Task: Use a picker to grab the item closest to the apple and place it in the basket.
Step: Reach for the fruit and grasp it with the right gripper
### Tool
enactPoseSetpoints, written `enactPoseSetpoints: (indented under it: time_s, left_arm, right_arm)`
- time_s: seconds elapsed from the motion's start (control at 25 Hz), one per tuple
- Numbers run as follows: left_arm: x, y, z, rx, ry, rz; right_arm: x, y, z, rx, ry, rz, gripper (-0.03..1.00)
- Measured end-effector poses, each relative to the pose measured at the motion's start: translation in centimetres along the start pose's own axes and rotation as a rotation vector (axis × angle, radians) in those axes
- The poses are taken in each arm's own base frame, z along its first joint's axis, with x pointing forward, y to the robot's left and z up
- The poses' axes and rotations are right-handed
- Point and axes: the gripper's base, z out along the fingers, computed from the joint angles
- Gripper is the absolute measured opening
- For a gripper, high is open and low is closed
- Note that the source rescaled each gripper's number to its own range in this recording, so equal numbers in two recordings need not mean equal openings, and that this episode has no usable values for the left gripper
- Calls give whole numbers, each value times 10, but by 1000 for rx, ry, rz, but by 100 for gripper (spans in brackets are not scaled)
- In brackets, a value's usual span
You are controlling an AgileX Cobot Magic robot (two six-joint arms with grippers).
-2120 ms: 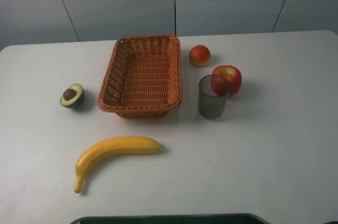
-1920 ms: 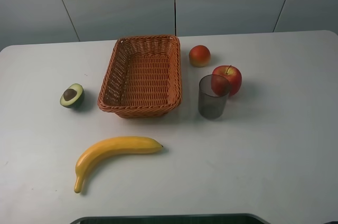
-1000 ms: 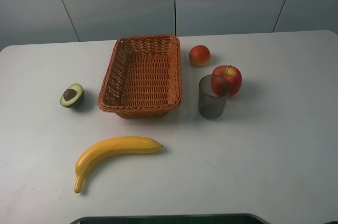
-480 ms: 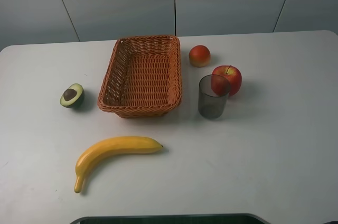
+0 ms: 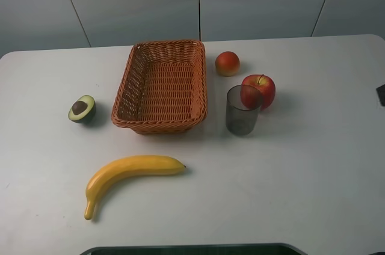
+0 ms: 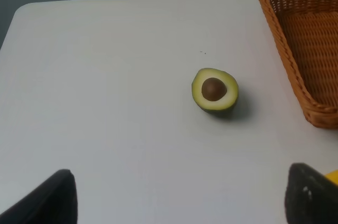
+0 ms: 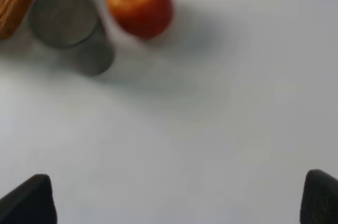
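Note:
My right gripper is due at the grey cup next. It should go to the near side of the cup's rim (image 5: 233,107) (image 7: 48,41), facing away from the apple, and close there.
The red apple (image 5: 259,89) sits right of the wicker basket (image 5: 123,89). A grey translucent cup (image 5: 243,109) stands just in front of the apple, touching or nearly touching it. An orange-red round fruit (image 5: 227,63) lies a little behind the apple. In the right wrist view the apple (image 7: 139,3) and cup (image 7: 66,20) lie far ahead of my right gripper (image 7: 174,203), which is open and empty. My left gripper (image 6: 179,203) is open and empty, short of the avocado half (image 6: 214,90). A dark bit of the right arm (image 5: 381,94) shows at the table's right edge.
A halved avocado (image 5: 82,109) lies left of the basket. A banana (image 5: 129,174) lies near the front left. The white table (image 5: 313,177) is bare at the right and front right. The basket holds nothing.
A dark part of the right arm has come into view at the right edge of the exterior view. No object has moved.

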Motion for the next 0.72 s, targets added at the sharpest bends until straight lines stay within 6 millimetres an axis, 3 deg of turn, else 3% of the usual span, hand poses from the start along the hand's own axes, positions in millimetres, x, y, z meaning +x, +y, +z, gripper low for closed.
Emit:
enactPoseSetpoints:
  time_s: [0.2,0.52,0.72]
  left_arm:
    - [0,0,0,0,0,0]
    - [0,0,0,0,0,0]
    - [0,0,0,0,0,0]
  right_arm:
    - [-30,21,42,-126,118,-215,100]
    - [-74,51,113,-225,311,-397,100]
    - [-89,71,139,-264,352,-544,100]
